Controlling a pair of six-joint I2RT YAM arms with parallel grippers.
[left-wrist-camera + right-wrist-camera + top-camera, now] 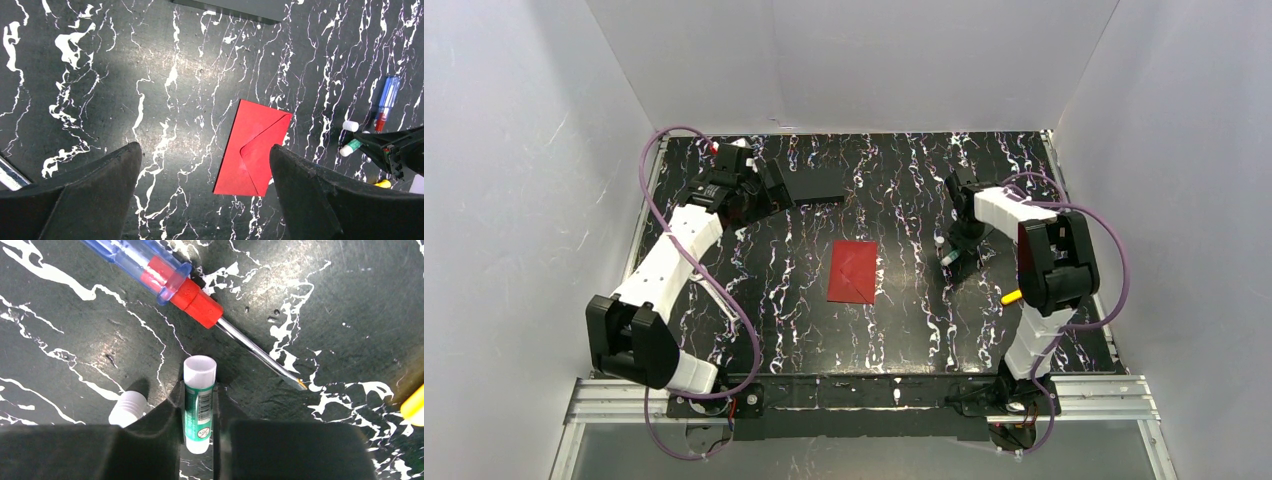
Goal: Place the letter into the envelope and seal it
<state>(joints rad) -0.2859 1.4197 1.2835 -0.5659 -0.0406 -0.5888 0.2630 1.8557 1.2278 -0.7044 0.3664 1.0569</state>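
The green body (354, 144) of the glue stick is to be gripped next by my left gripper, which will take it over from my right gripper.
The red envelope (852, 271) lies flat in the middle of the table with its pointed flap folded down; it also shows in the left wrist view (255, 147). The letter is not in view. My left gripper (776, 188) is open and empty, held high at the back left; its jaws (203, 147) stand wide apart above the table left of the envelope. My right gripper (951, 255) is down at the table right of the envelope, shut on a green and white glue stick (199, 400).
A loose white cap (126, 408) lies left of the right fingers. A blue and red screwdriver (185, 285) lies just beyond them. A flat black block (814, 185) sits at the back left. A yellow object (412, 407) is at the right.
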